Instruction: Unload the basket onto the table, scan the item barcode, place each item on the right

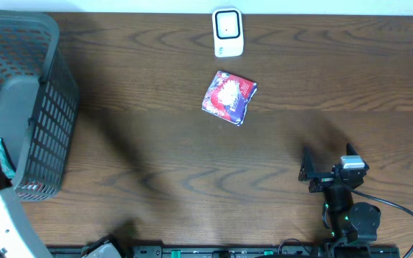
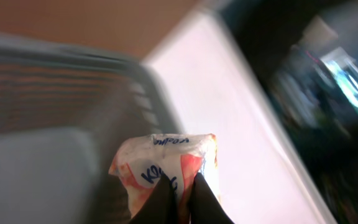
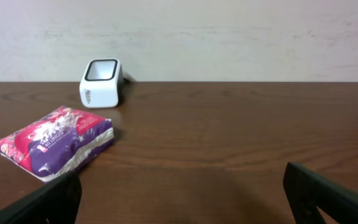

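My left gripper has the white and orange packet over the dark basket now. It will let go of it against the basket-facing edge of the red and purple packet (image 1: pixel 194 94).
In the left wrist view my left gripper (image 2: pixel 182 182) is shut on a white and orange packet (image 2: pixel 166 155) with blue lettering, held over the dark basket (image 2: pixel 73 68); the view is blurred. The white barcode scanner (image 1: pixel 228 32) stands at the far middle of the table, also seen as the scanner (image 3: pixel 101 82) in the right wrist view. A red and purple packet (image 1: pixel 229 97) lies flat just in front of it, apart from both grippers. My right gripper (image 1: pixel 307 172) rests open near the front right, facing that packet (image 3: pixel 58 140), with nothing between its fingers (image 3: pixel 328 199).
A dark mesh basket (image 1: pixel 45 107) fills the left end of the table, with a grey shape over it. A pale wall (image 3: pixel 229 37) runs behind the table's far edge. Bare wood (image 1: pixel 192 179) lies between the basket and the right arm.
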Robot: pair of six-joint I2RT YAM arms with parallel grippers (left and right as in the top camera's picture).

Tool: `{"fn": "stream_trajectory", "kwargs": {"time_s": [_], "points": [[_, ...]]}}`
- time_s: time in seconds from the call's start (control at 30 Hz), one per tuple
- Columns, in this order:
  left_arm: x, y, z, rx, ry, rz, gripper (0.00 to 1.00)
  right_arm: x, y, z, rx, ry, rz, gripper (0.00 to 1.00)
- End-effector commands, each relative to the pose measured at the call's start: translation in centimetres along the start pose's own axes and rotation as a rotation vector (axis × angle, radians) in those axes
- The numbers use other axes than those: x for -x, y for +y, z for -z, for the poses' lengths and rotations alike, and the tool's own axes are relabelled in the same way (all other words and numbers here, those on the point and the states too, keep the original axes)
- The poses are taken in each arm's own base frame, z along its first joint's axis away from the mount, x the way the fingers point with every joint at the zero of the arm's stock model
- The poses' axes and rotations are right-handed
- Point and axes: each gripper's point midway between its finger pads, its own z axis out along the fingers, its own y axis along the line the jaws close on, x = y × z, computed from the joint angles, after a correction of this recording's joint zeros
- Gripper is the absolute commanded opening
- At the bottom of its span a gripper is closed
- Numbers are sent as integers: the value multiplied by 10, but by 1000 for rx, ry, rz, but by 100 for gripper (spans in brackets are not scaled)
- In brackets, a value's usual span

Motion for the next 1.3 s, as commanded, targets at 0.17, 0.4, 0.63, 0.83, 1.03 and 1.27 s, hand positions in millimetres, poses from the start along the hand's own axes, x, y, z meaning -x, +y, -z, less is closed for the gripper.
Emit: {"fn": "stream_trajectory", "kwargs": {"time_s": [0.17,0.4,0.63,0.83,1.03,1.27], "points": [[-105,-95,-2,-458,343,-409,7,0,1,0,1,0,4,99],[-212,-116,-21,-605,551,-702,7,0,1,0,1,0,3,99],[-332,-105,-44,-611,794,-848,7,0,1,0,1,0,3,99],[-412,-71,-67,-479,912,-957,7,0,1,0,1,0,4,99],[-460,-42,-79,-378,965,-1046,7,0,1,0,1,0,4,99],[-477,-22,-93,-286,983,-1037,11,0,1,0,1,0,4,99]]}}
